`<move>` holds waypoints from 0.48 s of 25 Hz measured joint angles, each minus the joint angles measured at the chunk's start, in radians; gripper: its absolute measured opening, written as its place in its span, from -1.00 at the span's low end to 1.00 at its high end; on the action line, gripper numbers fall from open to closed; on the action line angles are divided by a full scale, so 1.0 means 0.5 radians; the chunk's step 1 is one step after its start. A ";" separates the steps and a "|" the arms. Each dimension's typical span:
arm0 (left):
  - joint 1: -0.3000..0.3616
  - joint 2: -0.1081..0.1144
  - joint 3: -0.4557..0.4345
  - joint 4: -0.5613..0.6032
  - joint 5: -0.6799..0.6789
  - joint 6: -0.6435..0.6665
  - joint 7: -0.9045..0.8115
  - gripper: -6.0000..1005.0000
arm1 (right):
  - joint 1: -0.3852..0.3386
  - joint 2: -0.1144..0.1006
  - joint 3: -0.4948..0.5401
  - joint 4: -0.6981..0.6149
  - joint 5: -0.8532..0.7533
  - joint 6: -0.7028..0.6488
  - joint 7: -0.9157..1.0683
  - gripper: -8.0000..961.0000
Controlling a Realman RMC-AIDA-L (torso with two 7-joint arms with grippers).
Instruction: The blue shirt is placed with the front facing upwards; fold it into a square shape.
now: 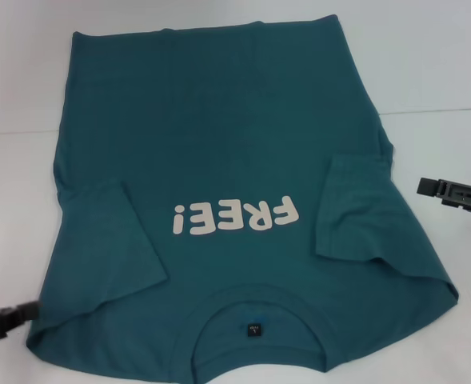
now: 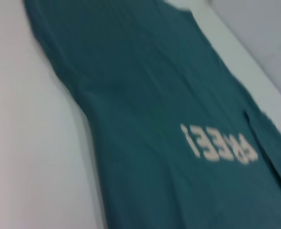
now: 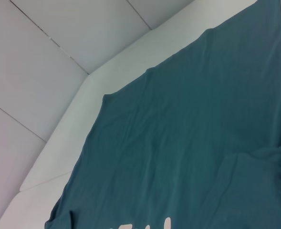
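Note:
Next, I open my left gripper's fingers, which barely touch the outer edge of the shirt's shoulder, then reach further in and pinch the folded cloth (image 1: pixel 57 314) before lifting.
The blue shirt (image 1: pixel 219 144) lies flat on the white table (image 1: pixel 443 64), front up, with cream "FREE!" lettering (image 1: pixel 233 216). Its ribbed collar (image 1: pixel 255 308) with a small dark label (image 1: pixel 254 329) is at the near edge, the hem at the far side. Both short sleeves, one (image 1: pixel 111 240) on the left and one (image 1: pixel 351 208) on the right, lie folded inward over the body. My left gripper (image 1: pixel 32 310) sits at the near left, just off the shirt's shoulder corner. My right gripper (image 1: pixel 424 186) hovers at the right, apart from the shirt's side edge. The wrist views show the shirt (image 2: pixel 145 95) (image 3: pixel 202 119) and the table.
White table surface (image 1: pixel 19 200) surrounds the shirt on the left, right and far sides. A table seam (image 1: pixel 435 110) runs across at the right. In the right wrist view the table edge (image 3: pixel 64 143) and pale floor tiles (image 3: pixel 45 57) lie beyond the shirt's hem.

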 joint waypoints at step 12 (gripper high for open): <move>-0.003 0.019 -0.079 0.018 -0.059 -0.058 -0.014 -0.59 | 0.005 -0.005 -0.002 -0.004 0.002 -0.036 -0.046 0.93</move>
